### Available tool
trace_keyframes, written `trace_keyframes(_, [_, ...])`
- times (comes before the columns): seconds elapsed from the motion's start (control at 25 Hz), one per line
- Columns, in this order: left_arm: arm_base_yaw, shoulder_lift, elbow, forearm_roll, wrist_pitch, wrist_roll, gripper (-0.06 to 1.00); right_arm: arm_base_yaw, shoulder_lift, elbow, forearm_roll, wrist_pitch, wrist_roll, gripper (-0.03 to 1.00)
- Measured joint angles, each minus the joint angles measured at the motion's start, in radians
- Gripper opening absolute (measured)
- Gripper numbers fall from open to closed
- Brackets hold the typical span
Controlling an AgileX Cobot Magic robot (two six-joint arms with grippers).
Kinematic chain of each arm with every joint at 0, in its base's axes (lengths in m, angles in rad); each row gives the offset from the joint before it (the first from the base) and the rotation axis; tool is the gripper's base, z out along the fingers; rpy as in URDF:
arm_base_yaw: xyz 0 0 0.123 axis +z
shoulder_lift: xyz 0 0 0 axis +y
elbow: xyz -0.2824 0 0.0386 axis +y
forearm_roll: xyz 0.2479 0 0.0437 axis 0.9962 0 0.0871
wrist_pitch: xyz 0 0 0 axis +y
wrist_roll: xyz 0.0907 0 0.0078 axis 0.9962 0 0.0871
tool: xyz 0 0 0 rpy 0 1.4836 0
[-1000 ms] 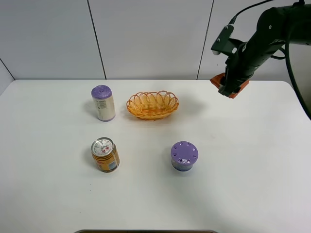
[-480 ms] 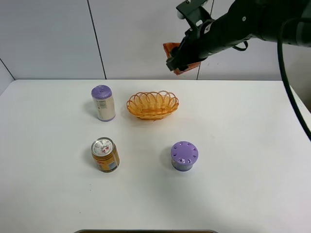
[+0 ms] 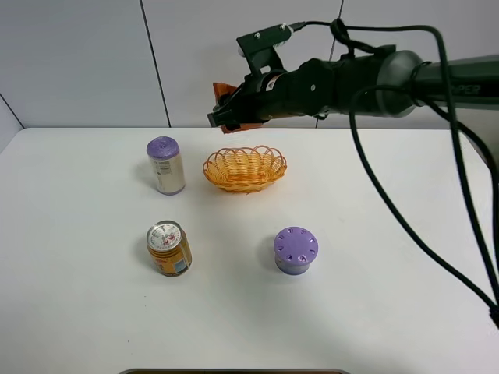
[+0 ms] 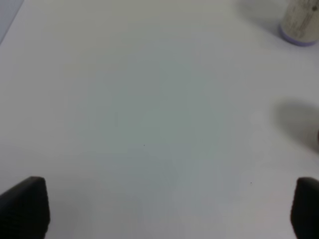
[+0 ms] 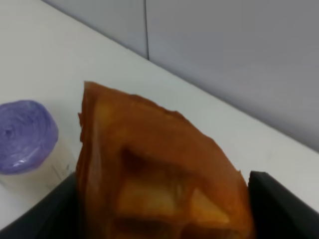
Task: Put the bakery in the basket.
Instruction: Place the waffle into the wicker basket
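My right gripper will release the bakery on the middle of the woven basket's bottom (image 3: 245,172).
My right gripper (image 3: 226,115) is shut on the bakery (image 3: 225,95), an orange-brown waffle-like wedge, and holds it in the air above the far left rim of the basket (image 3: 245,168). The wedge fills the right wrist view (image 5: 154,169) between the dark fingers (image 5: 279,204). The basket is an orange-yellow woven oval at the table's far middle, with nothing in it. My left gripper (image 4: 164,209) is open over bare white table, with only its two dark fingertips (image 4: 25,204) showing.
A white can with a purple lid (image 3: 165,164) stands left of the basket and shows in the right wrist view (image 5: 27,144). A yellow-brown tin (image 3: 169,248) stands at the front left. A purple round lidded tin (image 3: 295,250) stands at the front middle.
My right arm has swung left across the back of the table with the bakery, from the far right to above the basket's far left rim. Nothing else moved.
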Motion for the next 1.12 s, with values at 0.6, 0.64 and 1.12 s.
trace_keyframes(0.6, [0.0, 0.0, 0.0, 0.0, 0.0, 0.0, 0.99, 0.0, 0.185, 0.005, 0.029, -0.133, 0.023, 0.63])
trace_keyframes(0.64, [0.0, 0.0, 0.0, 0.0, 0.0, 0.0, 0.99, 0.0, 0.192, 0.005, 0.029, -0.133, 0.023, 0.63])
trace_keyframes(1.12, [0.0, 0.0, 0.0, -0.001, 0.0, 0.0, 0.99, -0.031, 0.23, 0.005, 0.027, -0.156, 0.023, 0.63])
